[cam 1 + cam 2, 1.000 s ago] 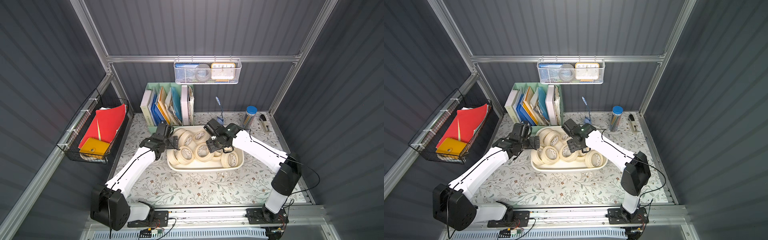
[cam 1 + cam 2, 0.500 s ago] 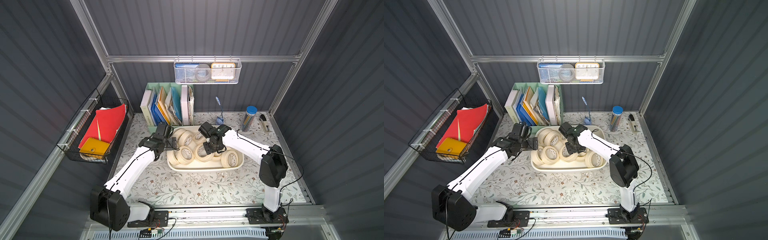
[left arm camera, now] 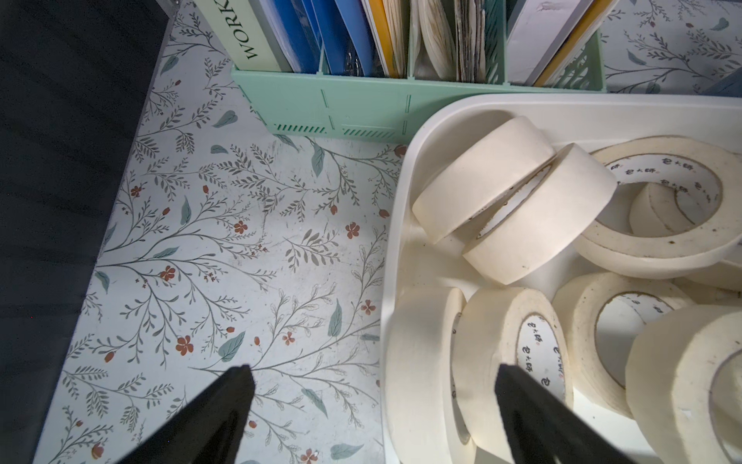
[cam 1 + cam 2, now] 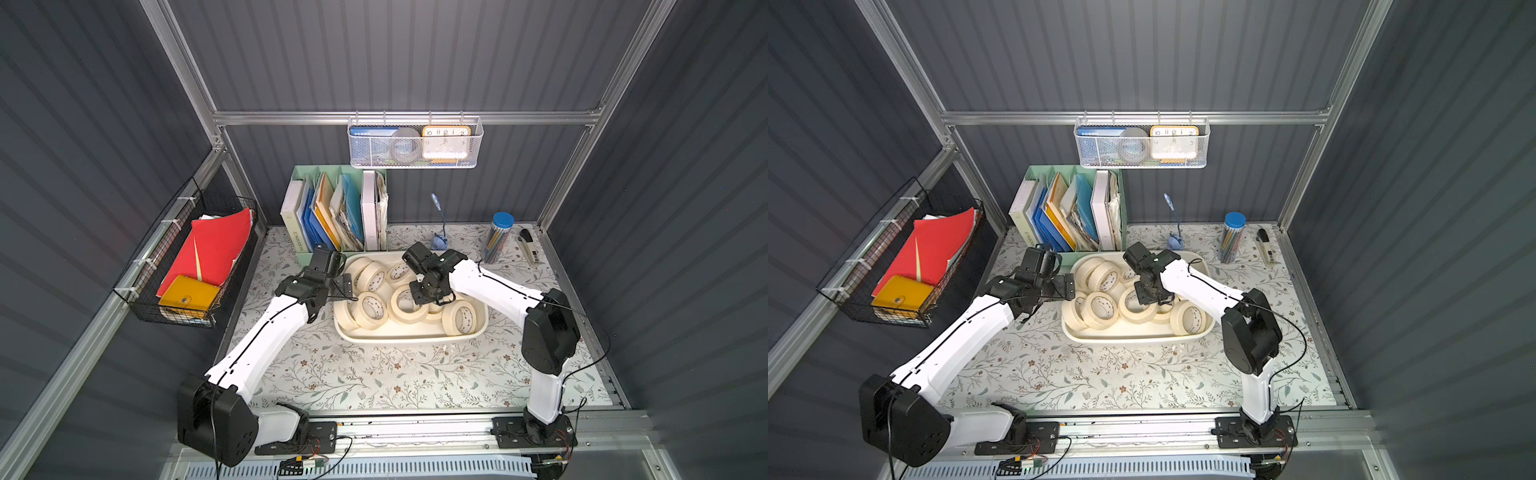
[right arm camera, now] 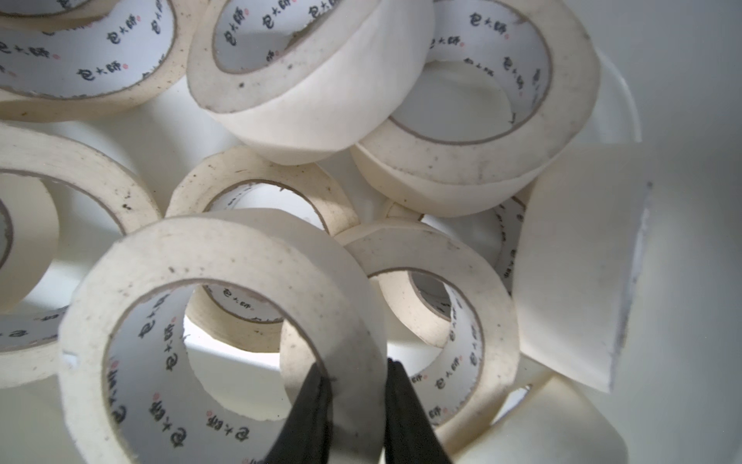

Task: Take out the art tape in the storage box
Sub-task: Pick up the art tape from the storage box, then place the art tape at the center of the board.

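My right gripper needs to let go of the roll of art tape on the flowered table (image 4: pixel 540 281), just in front of the stapler.
The storage box (image 4: pixel 409 336) (image 4: pixel 1133 336) is an off-white tub on the flowered table, holding several cream rolls of art tape (image 4: pixel 372 277) (image 3: pixel 518 209). Inside it my right gripper (image 4: pixel 424 295) (image 4: pixel 1148 297) (image 5: pixel 355 371) is shut on the wall of one roll (image 5: pixel 225 257) (image 4: pixel 401 316), with one finger in the core and one outside. Over the box's left rim (image 3: pixel 395 249) my left gripper (image 4: pixel 347 286) (image 4: pixel 1069 286) (image 3: pixel 373 373) stands wide open and holds nothing. One of its fingers is above the table, the other above the rolls.
A mint-green file organiser (image 4: pixel 332 212) (image 3: pixel 361 104) stands right behind the box. A pencil tube (image 4: pixel 496 237), a stapler (image 4: pixel 528 245) and a small blue lamp (image 4: pixel 438 239) sit at the back right. A black wire basket (image 4: pixel 195 257) hangs left, a white mesh basket (image 4: pixel 415 145) above.
My right gripper has closed onto the wall of a tape roll, and the right arm has come down into the box. The left arm has stayed where it was, open.
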You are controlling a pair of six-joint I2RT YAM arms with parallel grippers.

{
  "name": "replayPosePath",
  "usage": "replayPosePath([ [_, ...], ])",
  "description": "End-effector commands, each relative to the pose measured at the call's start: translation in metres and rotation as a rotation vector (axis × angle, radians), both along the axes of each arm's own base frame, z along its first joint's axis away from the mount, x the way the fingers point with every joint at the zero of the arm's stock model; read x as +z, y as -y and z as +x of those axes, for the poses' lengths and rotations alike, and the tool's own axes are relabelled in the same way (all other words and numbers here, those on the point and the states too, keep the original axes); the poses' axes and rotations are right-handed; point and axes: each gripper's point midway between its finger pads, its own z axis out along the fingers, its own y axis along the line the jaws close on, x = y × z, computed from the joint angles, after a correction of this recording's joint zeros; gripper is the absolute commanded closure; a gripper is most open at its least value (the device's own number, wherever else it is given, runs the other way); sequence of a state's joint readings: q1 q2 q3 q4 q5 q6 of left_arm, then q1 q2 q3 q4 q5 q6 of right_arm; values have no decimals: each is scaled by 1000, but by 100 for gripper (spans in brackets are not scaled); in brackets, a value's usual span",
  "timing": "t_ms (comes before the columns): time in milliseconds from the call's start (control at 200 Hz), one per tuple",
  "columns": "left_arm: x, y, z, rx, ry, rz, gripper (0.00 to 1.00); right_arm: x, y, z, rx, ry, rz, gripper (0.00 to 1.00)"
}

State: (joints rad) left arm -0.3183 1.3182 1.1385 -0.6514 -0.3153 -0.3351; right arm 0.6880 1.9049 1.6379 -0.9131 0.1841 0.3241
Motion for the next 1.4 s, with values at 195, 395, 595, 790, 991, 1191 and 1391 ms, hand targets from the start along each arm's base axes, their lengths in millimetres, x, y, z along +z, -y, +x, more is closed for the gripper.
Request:
replayPosePath([
  [195, -8, 3, 1, 7, -8, -16, 0, 87, 116, -4, -234, 124, 73, 100],
  [395, -12, 12, 9, -17, -3, -44, 0, 84, 229, -10, -537, 142, 77, 100],
  [595, -15, 17, 11, -34, -2, -62, 0, 50, 328, -12, -852, 103, 75, 100],
  [790, -17, 16, 5, -36, 5, -73, 0, 7, 391, 3, -1019, 58, 95, 100],
  [991, -16, 16, 1, -30, 11, -93, 0, -32, 435, 42, -1079, 89, 142, 100],
  [1191, -10, 12, -2, -10, 27, -88, 0, -56, 456, 69, -1083, 81, 115, 100],
  [1391, -8, 10, -1, -1, 19, -76, 0, -73, 459, 80, -1068, 63, 122, 100],
])
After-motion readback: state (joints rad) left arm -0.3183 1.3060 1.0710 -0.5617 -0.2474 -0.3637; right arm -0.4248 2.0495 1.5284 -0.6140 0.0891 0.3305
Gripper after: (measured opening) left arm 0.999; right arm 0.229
